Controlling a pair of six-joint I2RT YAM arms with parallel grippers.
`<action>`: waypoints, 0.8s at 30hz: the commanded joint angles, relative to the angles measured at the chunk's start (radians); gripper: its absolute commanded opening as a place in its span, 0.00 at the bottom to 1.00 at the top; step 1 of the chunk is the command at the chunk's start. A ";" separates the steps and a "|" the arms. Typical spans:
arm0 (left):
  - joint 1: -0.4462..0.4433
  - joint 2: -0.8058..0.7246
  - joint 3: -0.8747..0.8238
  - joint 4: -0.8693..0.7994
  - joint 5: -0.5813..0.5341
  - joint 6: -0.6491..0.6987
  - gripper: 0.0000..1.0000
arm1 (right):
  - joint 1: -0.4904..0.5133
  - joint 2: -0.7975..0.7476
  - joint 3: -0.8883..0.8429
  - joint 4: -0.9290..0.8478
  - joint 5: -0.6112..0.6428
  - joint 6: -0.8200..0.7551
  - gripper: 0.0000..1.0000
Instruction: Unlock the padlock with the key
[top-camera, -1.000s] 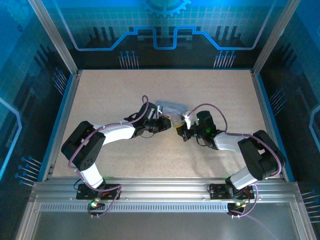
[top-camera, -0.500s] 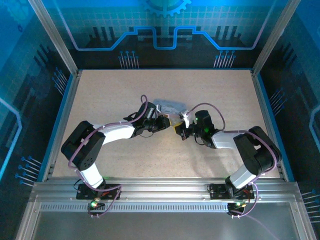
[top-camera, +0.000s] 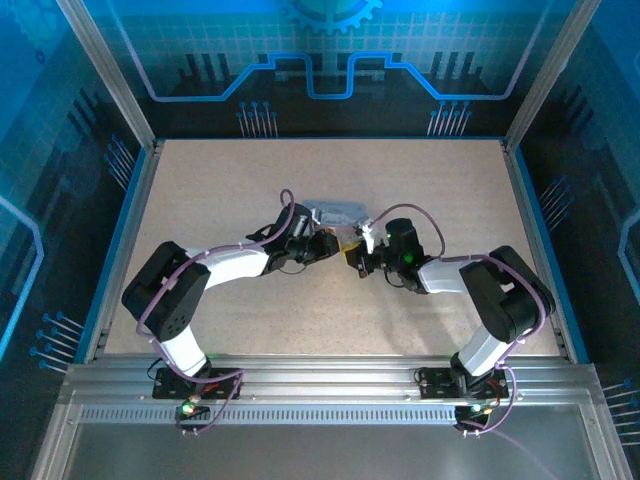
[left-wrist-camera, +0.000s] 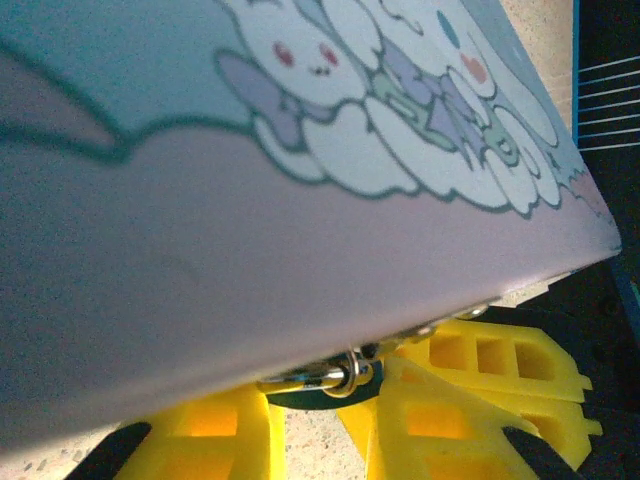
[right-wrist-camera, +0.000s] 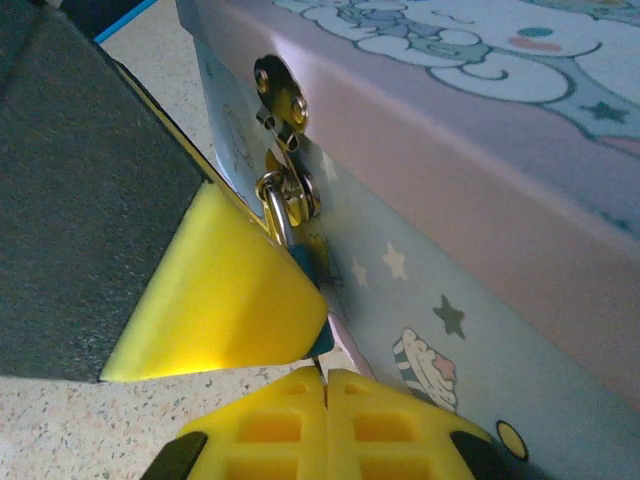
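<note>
The padlock is mostly covered from above by my left gripper's finger, so I should open my left gripper, back away and grab the padlock's body (right-wrist-camera: 323, 339) from lower down.
The padlock (right-wrist-camera: 304, 258), tiny and dark teal, hangs by its silver shackle from the brassy hasp (right-wrist-camera: 283, 105) on the front of the cartoon-print tin (right-wrist-camera: 480, 200). My left gripper (left-wrist-camera: 320, 392) is shut on the padlock (left-wrist-camera: 318, 398) under the tin's (left-wrist-camera: 250, 200) edge. One of its yellow fingers (right-wrist-camera: 215, 300) covers most of the lock in the right wrist view. My right gripper (right-wrist-camera: 326, 380) is shut on the key (right-wrist-camera: 318, 366), a thin dark sliver sticking out at the fingertips, just below the lock's bottom edge. The two grippers (top-camera: 332, 245) (top-camera: 356, 254) meet in front of the tin (top-camera: 335, 211).
The tin stands mid-table with both arms reaching in from the near edge. Speckled tabletop (top-camera: 230, 180) spreads around it, bounded by a blue rim and metal posts (top-camera: 110, 80).
My right gripper has crept a little left and away from me, closer to the padlock, and its arm has folded in further. The left arm holds still.
</note>
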 joint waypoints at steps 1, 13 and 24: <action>-0.030 -0.038 0.017 0.072 0.107 -0.009 0.14 | 0.014 0.020 0.015 0.058 0.001 0.016 0.00; -0.030 -0.017 0.009 0.086 0.109 -0.014 0.14 | 0.008 -0.008 0.030 0.050 0.004 0.027 0.00; -0.047 0.082 -0.006 0.174 0.125 -0.057 0.14 | -0.001 0.024 -0.028 0.055 0.030 0.042 0.00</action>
